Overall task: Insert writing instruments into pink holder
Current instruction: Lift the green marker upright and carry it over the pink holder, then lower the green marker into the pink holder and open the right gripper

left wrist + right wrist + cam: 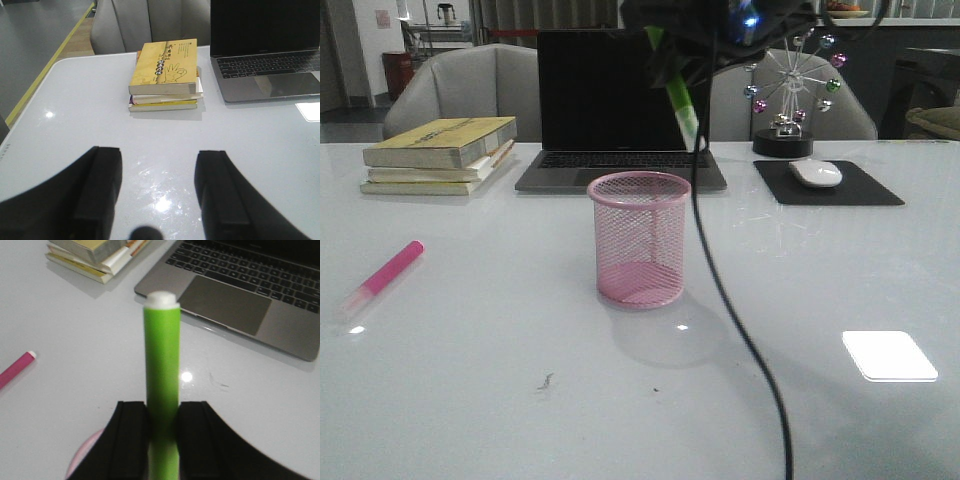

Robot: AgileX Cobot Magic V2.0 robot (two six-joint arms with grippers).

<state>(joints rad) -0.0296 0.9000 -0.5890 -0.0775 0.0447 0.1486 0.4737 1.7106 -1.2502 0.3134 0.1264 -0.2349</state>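
Observation:
Next, the right gripper releases the lime green marker inside the pink holder (638,226), tilted on the holder's rim toward the books. The marker still hangs just above the holder's rim.
The pink holder (639,240), a round wire-mesh cup, stands upright at the table's middle; a sliver of its rim (82,460) shows below my right fingers. My right gripper (672,68) (162,410) is shut on the lime green marker (682,105) (162,355). That marker hangs tilted, just above the cup's far right rim with its lower end clear of it. The pink marker (385,277) (15,369) lies flat at the left of the table. My left gripper (159,160) is open over bare table, with nothing between its fingers.
A stack of books (440,152) (164,70) sits at the back left. An open laptop (620,110) is behind the cup. A mouse (815,173) on a black pad and a ferris-wheel ornament (790,95) stand at the back right. A black cable (740,330) hangs across the front.

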